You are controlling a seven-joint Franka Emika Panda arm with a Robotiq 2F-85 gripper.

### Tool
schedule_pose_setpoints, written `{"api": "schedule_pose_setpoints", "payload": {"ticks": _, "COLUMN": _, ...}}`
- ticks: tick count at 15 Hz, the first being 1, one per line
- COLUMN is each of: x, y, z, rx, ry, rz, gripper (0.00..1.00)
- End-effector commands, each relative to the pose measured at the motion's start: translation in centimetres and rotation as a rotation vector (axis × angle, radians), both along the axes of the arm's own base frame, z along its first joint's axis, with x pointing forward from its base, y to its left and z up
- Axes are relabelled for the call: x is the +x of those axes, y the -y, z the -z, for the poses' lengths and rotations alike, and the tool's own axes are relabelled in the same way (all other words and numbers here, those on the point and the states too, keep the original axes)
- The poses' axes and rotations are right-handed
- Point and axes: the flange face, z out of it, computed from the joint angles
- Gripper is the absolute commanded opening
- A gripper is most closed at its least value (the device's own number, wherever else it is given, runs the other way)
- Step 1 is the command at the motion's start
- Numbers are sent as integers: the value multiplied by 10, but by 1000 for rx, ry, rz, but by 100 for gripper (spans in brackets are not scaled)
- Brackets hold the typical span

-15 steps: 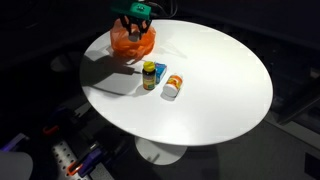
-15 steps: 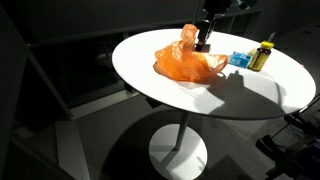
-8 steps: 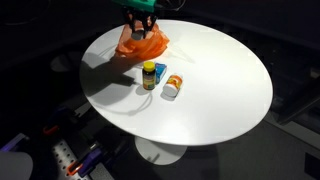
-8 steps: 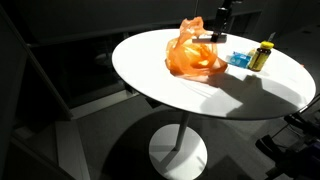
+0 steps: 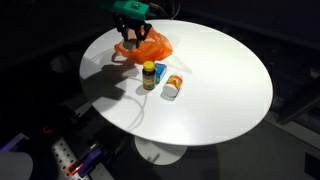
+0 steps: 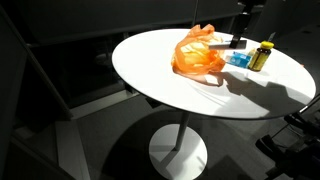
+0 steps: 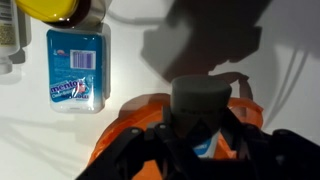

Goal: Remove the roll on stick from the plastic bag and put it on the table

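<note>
My gripper should let the small white Pantene bottle go on the table (image 5: 131, 84) next to the yellow-lidded bottle, away from the orange and white bottle.
The orange plastic bag (image 5: 146, 47) lies crumpled on the white round table (image 5: 220, 90), and it also shows in the other exterior view (image 6: 198, 56). My gripper (image 5: 131, 27) hangs just above the bag's edge. In the wrist view my gripper (image 7: 203, 125) is shut on a small white bottle with a blue and white label, the Pantene bottle (image 7: 200, 98). The Pantene bottle is held over the open orange bag (image 7: 130, 125). In an exterior view the gripper (image 6: 238, 42) is beside the bag, near the blue box.
A blue mint box (image 7: 77, 68) lies next to the bag, also seen in both exterior views (image 5: 160, 70) (image 6: 240, 58). A yellow-lidded bottle (image 5: 149, 75) stands beside it, and an orange and white bottle (image 5: 173, 86) lies next to that. The table edge is close behind the bag.
My gripper has come out of the bag and moved toward the blue box with the Pantene bottle in it. The bag was dragged the same way and has slumped.
</note>
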Motion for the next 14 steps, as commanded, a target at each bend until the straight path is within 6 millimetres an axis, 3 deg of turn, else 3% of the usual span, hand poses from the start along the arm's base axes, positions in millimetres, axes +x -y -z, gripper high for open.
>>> {"api": "schedule_pose_setpoints", "payload": {"ticks": 1, "x": -34, "y": 12, "z": -10, "rx": 21, "ry": -4, "rz": -7, "gripper": 25}}
{"api": "schedule_pose_setpoints", "payload": {"ticks": 8, "x": -75, "y": 40, "z": 3, "rx": -15, "ry": -26, "rz": 72, "gripper": 25}}
{"api": "schedule_pose_setpoints", "payload": {"ticks": 14, "x": -83, "y": 61, "z": 37, "rx": -46, "ry": -29, "rz": 143, "gripper": 25}}
